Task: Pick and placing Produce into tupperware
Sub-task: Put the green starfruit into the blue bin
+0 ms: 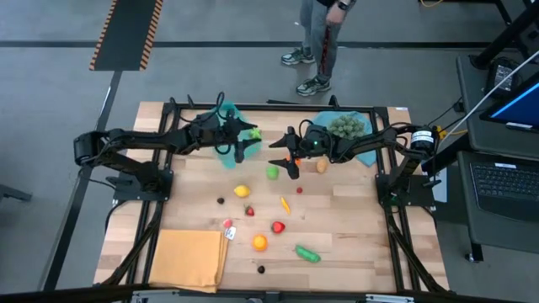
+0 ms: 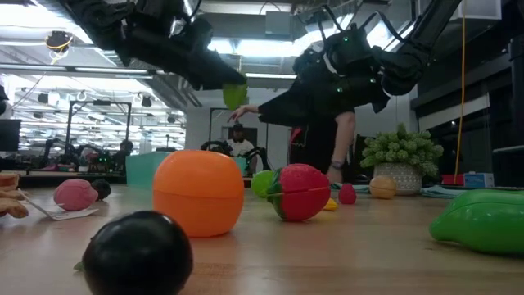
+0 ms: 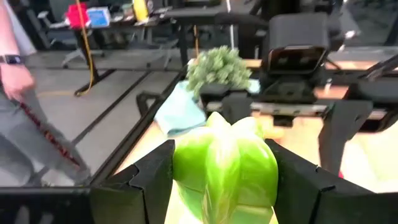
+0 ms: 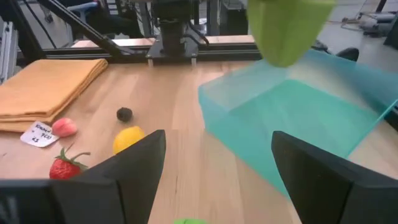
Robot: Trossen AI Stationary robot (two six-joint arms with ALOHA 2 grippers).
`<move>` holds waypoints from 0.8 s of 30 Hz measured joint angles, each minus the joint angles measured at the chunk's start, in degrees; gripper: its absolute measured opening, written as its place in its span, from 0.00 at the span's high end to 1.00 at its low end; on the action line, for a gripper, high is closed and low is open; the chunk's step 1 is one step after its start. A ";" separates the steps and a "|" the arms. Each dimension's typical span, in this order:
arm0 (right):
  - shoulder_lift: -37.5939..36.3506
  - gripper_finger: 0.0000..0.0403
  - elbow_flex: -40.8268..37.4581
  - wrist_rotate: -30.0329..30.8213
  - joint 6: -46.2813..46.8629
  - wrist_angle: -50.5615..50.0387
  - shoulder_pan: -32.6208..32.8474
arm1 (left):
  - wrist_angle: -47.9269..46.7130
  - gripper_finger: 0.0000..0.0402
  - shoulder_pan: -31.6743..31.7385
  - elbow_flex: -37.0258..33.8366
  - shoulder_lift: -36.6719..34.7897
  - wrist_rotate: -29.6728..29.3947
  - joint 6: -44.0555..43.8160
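Next, I release the green toy starfruit from my left gripper inside the far end of the teal tupperware [image 1: 232,124].
A green toy starfruit [image 3: 224,165], one piece of the produce, hangs in my left gripper [image 1: 246,135], which is shut on it by the right rim of the teal tupperware [image 4: 292,118]. The same starfruit [image 2: 235,94] shows high over the table in the low view. My right gripper [image 1: 282,158] stands open just right of the tupperware, over a small green fruit [image 1: 272,172]. More produce lies on the wood: a lemon [image 1: 242,191], a strawberry [image 1: 249,210], an orange [image 1: 259,242] and a green cucumber [image 1: 307,253]. My left gripper pinches the starfruit between its two fingers, one on each of its side lobes [image 3: 180,168]. The fingers come nearly level from the table's left. The starfruit is lifted clear of the table and the tupperware.
A bushy grey-green cluster [image 1: 345,126] sits on a blue piece at the far right. A folded orange-tan mat [image 1: 189,259] lies at the near left corner. A person [image 1: 320,42] stands beyond the table's far edge. Bare wood shows at the near right.
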 joint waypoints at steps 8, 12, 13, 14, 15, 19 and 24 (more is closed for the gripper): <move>0.00 0.27 -0.02 3.17 4.03 -5.52 -0.07 | -6.57 0.49 2.63 0.00 -0.06 -5.76 -0.79; 0.00 0.27 -0.02 3.13 4.08 -8.39 -0.07 | -9.98 0.49 4.82 0.00 -0.06 -6.02 -2.75; 0.02 0.27 -0.02 3.09 4.10 -9.12 -0.07 | -11.17 0.49 5.41 0.01 -0.06 -6.02 -3.04; 0.02 0.27 -0.02 3.10 4.21 -9.66 -0.07 | -13.14 0.49 5.95 0.34 -0.06 -6.02 -3.08; 0.02 0.27 -0.02 3.08 4.21 -10.11 -0.07 | -15.67 0.49 6.49 1.03 -0.06 -6.05 -3.16; 0.04 0.27 -0.02 3.06 5.04 -11.34 -0.07 | -28.41 0.49 8.28 6.30 -0.04 -6.05 -3.19; 0.04 0.27 -0.02 2.97 5.78 -11.32 -0.07 | -42.94 0.49 10.08 13.68 -0.04 -6.05 -3.21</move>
